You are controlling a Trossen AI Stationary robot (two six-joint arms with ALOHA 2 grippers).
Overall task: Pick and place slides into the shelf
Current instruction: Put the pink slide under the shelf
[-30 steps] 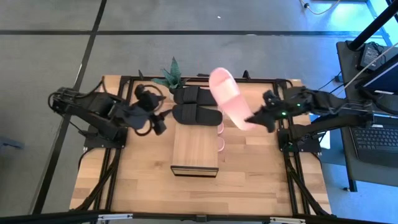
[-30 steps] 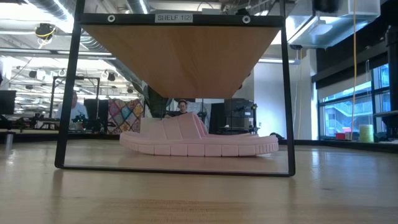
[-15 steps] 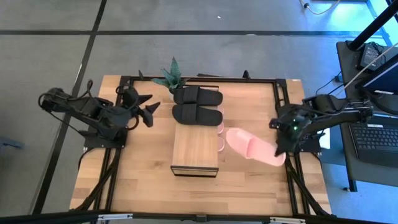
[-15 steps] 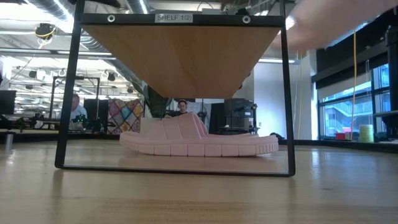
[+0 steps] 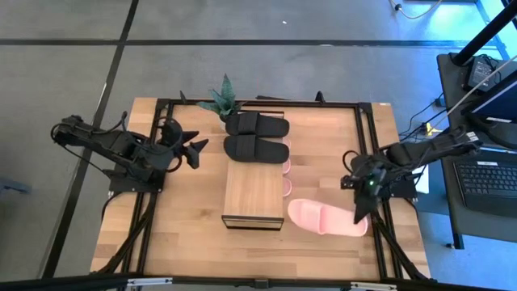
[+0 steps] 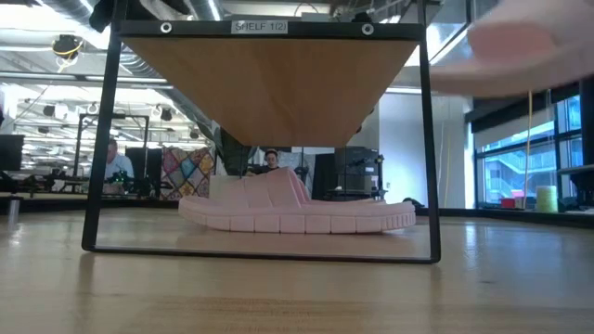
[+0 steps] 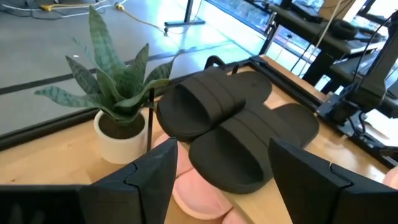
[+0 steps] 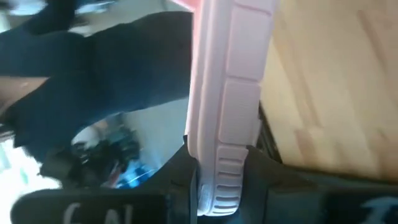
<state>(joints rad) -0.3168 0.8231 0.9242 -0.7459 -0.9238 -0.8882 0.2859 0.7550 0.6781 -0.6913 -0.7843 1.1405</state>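
Observation:
The robot's right gripper should release the pink slide partly under the plank at the shelf's near end [image 5: 290,215], next to the other pink slides.
The shelf [image 5: 253,194], a low rack with a wood plank top, stands mid-table. Two black slides [image 5: 257,137] lie side by side on top of its far end. Pale pink slides [image 5: 286,187] poke out from under its right side; one rests sole-down below the plank [image 6: 297,211]. My right gripper [image 5: 358,214] is shut on another pink slide [image 5: 323,218] right of the shelf's near end. My left gripper [image 5: 190,145] hangs open left of the black slides [image 7: 230,124], touching nothing. My right gripper pinches the pink slide's sole at the end toward the table's right edge [image 8: 214,186], the ribbed side edge showing between the two fingers. The fingers come from the table's right, slanting down, along the slide. The slide lies roughly level, lifted clear of the table [image 6: 529,46].
A potted plant [image 5: 222,99] stands at the far edge, left of the black slides. A dark frame [image 5: 367,153] runs around the work area. Bare wood lies left of the shelf and along the near edge. People sit in the room beyond.
My right gripper has swung the pink slide from high over the black slides down and toward the near right, turning it to lie level across the table beside the shelf's near end. My left gripper has drawn back toward the left edge and sunk, staying open.

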